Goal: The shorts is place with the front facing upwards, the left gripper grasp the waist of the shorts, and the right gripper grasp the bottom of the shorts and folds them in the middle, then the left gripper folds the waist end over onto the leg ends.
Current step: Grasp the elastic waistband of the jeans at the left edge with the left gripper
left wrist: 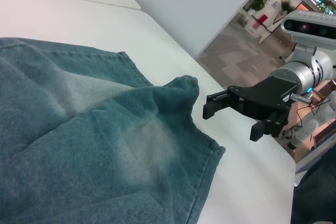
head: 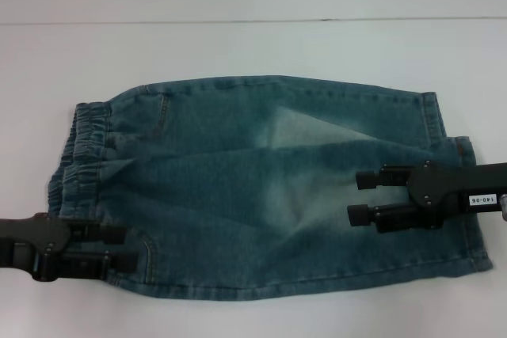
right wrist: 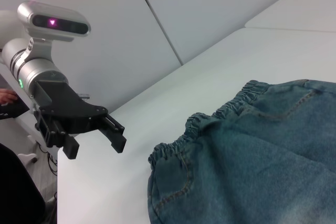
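Note:
Next, my left gripper goes to the near-side end of the shorts' elastic waist point(head: 81, 212) and closes there, so the waist can be folded over.
The faded blue-green denim shorts point(head: 261, 187) lie flat on the white table, unfolded, with both legs side by side. The gathered elastic waist point(head: 83, 156) is at the left and the straight leg ends point(head: 474, 235) at the right. My left gripper point(head: 127, 248) is open at the near-left corner by the waist. In the right wrist view the left gripper point(right wrist: 94, 142) hangs apart from the waist point(right wrist: 210, 121), with nothing in it. My right gripper point(head: 360, 195), with its white label, is open and empty above the cloth, a little inward of the leg ends. The left wrist view shows the right gripper point(left wrist: 231, 121) raised just beyond the hem point(left wrist: 207, 166).
The white table point(head: 253, 45) runs on behind the shorts to a seam line at the back. A narrow strip of table lies in front of the shorts. Beyond the table's right end, a room with furniture point(left wrist: 310, 129) shows.

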Robot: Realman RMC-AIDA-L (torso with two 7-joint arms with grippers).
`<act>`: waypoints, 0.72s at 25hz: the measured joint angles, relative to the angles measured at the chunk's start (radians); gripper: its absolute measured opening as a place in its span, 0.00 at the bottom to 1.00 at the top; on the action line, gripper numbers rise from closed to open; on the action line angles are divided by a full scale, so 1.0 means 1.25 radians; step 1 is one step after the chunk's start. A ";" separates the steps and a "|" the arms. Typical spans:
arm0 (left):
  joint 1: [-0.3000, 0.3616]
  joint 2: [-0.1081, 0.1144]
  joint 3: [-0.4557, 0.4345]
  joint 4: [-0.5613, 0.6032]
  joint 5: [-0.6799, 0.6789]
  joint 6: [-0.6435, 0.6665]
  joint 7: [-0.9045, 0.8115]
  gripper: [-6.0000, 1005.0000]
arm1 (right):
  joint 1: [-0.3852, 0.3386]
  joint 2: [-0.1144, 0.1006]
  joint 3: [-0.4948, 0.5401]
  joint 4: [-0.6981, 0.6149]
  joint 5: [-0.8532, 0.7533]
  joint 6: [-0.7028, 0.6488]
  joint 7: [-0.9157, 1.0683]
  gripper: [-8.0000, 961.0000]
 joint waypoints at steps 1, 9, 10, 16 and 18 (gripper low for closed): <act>0.000 0.000 0.000 0.000 0.000 0.000 0.000 0.76 | 0.000 0.000 0.000 0.000 0.000 0.000 0.000 0.93; 0.000 -0.001 0.000 0.000 0.001 -0.008 -0.002 0.75 | 0.001 0.000 0.000 0.000 0.000 0.002 0.000 0.93; 0.000 -0.001 0.000 0.000 0.001 -0.008 -0.002 0.74 | 0.001 0.000 0.000 0.000 0.000 0.002 0.000 0.93; 0.005 0.014 -0.023 0.017 0.013 -0.039 -0.040 0.73 | 0.001 0.000 0.000 0.000 0.000 0.004 -0.001 0.93; 0.006 0.020 -0.044 0.021 0.043 -0.063 -0.047 0.73 | 0.001 0.001 0.000 0.000 0.000 0.006 -0.001 0.93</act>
